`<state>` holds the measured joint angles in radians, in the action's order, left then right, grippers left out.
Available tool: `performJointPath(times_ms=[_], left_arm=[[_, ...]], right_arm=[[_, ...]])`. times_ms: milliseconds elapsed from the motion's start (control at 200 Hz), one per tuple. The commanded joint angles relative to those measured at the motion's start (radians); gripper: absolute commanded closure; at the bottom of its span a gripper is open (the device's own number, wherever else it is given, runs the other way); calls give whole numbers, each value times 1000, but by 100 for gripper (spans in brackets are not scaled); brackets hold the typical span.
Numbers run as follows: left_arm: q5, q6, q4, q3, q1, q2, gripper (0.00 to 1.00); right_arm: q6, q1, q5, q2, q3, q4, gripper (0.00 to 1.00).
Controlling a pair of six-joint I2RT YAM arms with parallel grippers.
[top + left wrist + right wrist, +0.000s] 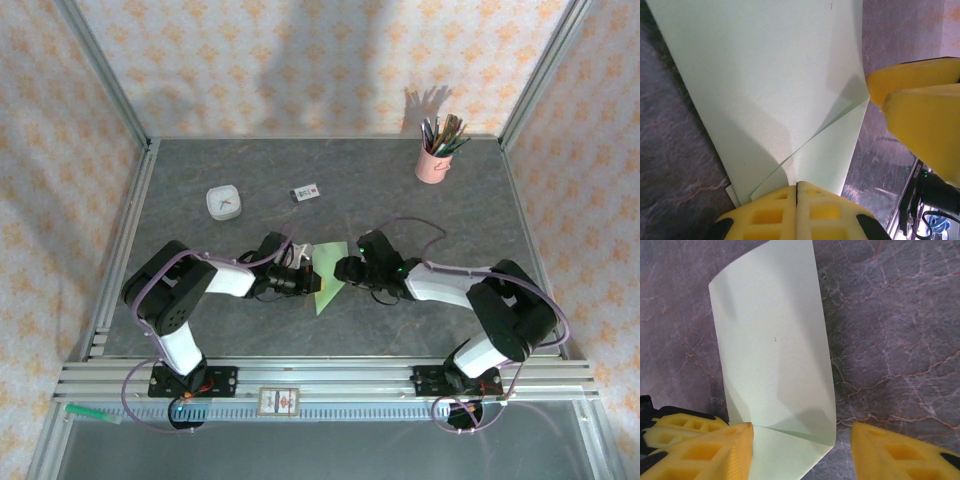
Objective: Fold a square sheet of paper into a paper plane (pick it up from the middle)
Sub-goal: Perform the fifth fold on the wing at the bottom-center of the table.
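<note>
The flap gapes off the sheet next to my right gripper, so next my left gripper should open, move in from the near side and bring its parted fingers to the sheet's sloping folded edge (855, 145).
The square sheet of paper (330, 270) lies mid-table, pale green and partly folded, with one flap curling up off the layer below (765, 75). My left gripper (306, 280) comes at it from the left. Its yellow pads meet at the sheet's near edge (797, 186), shut on the paper. My right gripper (345, 268) is at the sheet's right side and stands open (801, 450). The paper's creased corner (775, 355) lies between its spread fingers. The left finger (715, 450) touches the sheet; the right one is clear of it.
A pink pencil cup (434, 160) stands at the back right. A small white square dish (223, 203) and a small printed white card (305, 192) lie behind the arms. An aluminium rail (330, 380) runs along the near edge.
</note>
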<state>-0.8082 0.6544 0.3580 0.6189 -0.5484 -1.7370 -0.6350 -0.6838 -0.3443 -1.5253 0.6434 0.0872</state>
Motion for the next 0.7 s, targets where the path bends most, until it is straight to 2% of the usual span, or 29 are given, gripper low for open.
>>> performJointPath(times_ms=[0, 185, 350, 696], left_arm=[[-2, -22, -25, -25, 11, -3, 98], [4, -33, -40, -19, 11, -1, 98], [7, -36, -48, -13, 11, 2, 98], [20, -47, -70, 11, 9, 16, 98]], right_arm=[[-11, 3, -7, -26, 22, 23, 47], [-24, 3, -43, -36, 2, 85, 52], [-26, 3, -33, -27, -1, 87, 69], [-55, 3, 2, 10, -11, 50, 92]])
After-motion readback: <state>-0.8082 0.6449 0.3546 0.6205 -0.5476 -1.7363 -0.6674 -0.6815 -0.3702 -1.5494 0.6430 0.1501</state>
